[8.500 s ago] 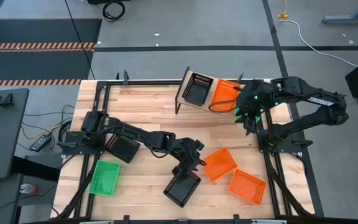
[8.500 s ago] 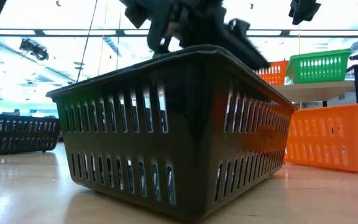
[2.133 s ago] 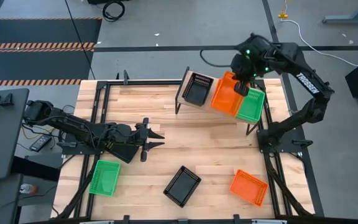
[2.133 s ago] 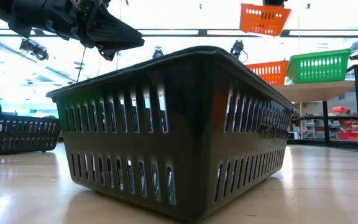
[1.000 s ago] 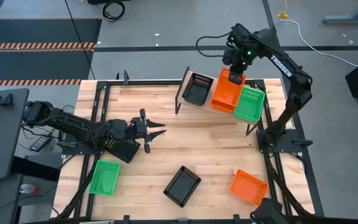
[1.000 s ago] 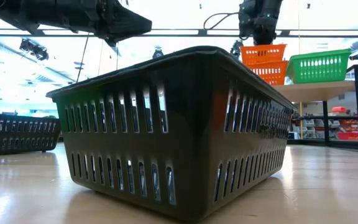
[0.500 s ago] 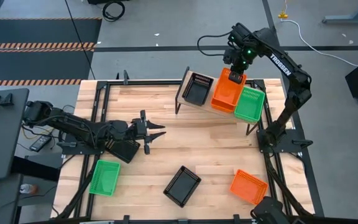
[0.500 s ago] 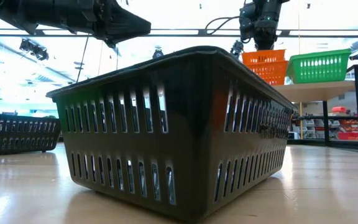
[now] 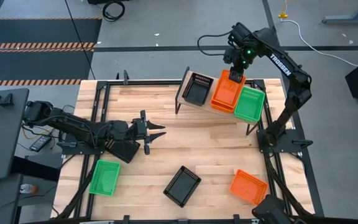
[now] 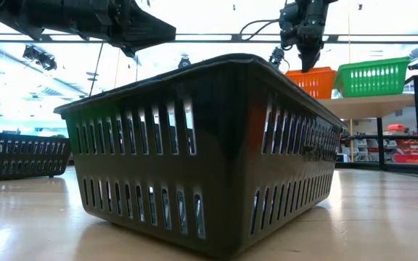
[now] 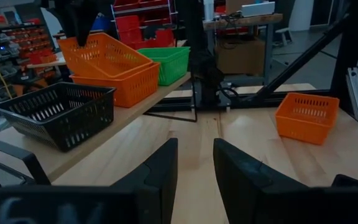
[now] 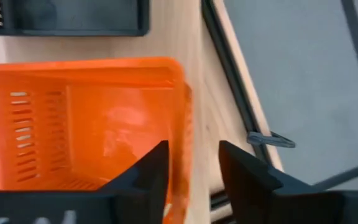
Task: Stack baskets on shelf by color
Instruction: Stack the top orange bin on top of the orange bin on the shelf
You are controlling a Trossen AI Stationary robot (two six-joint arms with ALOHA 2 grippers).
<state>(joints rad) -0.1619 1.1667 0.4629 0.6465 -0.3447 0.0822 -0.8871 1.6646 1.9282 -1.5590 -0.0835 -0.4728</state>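
Note:
The upper orange basket sits tilted in the lower one, so next my right gripper grabs the upper basket's far short side (image 12: 179, 127), lifts and seats it level.
On the shelf (image 9: 184, 81) at the table's far edge sit a black basket (image 9: 197, 89), two orange baskets (image 9: 224, 94) one inside the other, and a green basket (image 9: 250, 104). The upper orange basket (image 11: 104, 53) lies tilted in the lower one (image 11: 120, 84). My right gripper (image 12: 193, 168) is open above the upper basket's far short wall, with one finger on each side of it. My left gripper (image 11: 195, 167) is open and holds nothing. It hovers over the table's left middle (image 9: 156, 132). My right gripper comes from above, pointing down, astride the far short wall (image 12: 184, 118) of the upper orange basket. One finger is inside the basket and one outside. I cannot tell whether either finger touches the wall. The basket rests tilted in the lower orange basket.
On the slatted tabletop lie a green basket (image 9: 104, 177), a black basket (image 9: 182, 185) near the front middle, an orange basket (image 9: 248, 186) at the front right, and another black basket (image 9: 123, 149) under my left arm. Bare wood stretches between the shelf and these.
My right gripper has come down a little over the shelf. The upper orange basket has sunk from just above the lower one down into it. In the low view its separate rim no longer stands clear. The basket has gone lower than the fingers, let go.

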